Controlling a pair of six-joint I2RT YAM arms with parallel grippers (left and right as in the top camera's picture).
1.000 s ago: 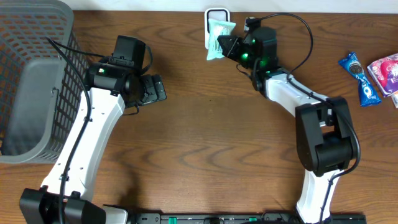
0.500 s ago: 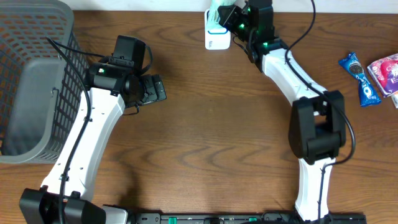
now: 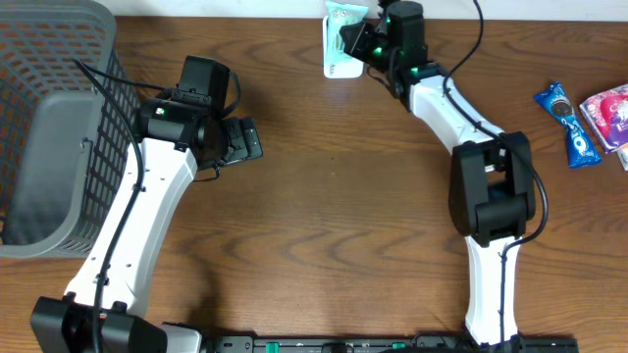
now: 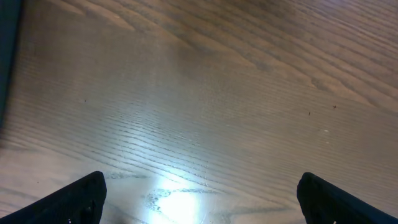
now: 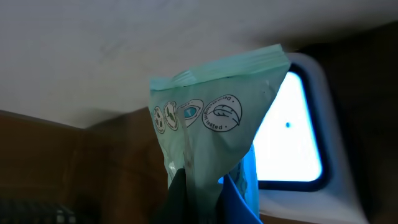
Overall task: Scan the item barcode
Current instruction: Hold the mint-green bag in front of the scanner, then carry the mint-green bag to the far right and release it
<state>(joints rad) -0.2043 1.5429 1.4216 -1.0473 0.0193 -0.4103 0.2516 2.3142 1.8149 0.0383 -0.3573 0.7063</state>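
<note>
The green packet is to go on the bare wood (image 3: 607, 183) just nearer me than the blue and pink packets. My right gripper needs to put it down there.
The item is a mint-green packet (image 5: 211, 124) with round printed symbols. My right gripper (image 5: 208, 199) is shut on its lower end and holds it in front of the white scanner (image 5: 292, 130) with the lit window. From overhead the green packet (image 3: 343, 17) lies over the scanner (image 3: 337, 65) at the table's far edge, with the right gripper (image 3: 365, 41) just to its right. No barcode shows on the packet. My left gripper (image 3: 247, 140) stands open over bare wood at the left of the table, holding nothing; its fingertips (image 4: 81, 199) sit far apart.
A grey mesh basket (image 3: 49, 127) fills the far left. Snack packets (image 3: 571, 123) lie at the right edge, a blue one and a pink one (image 3: 608, 110).
The right arm has carried the green packet farther toward the table's far edge, from over the scanner's near end to over its far end. The left arm has stayed still.
</note>
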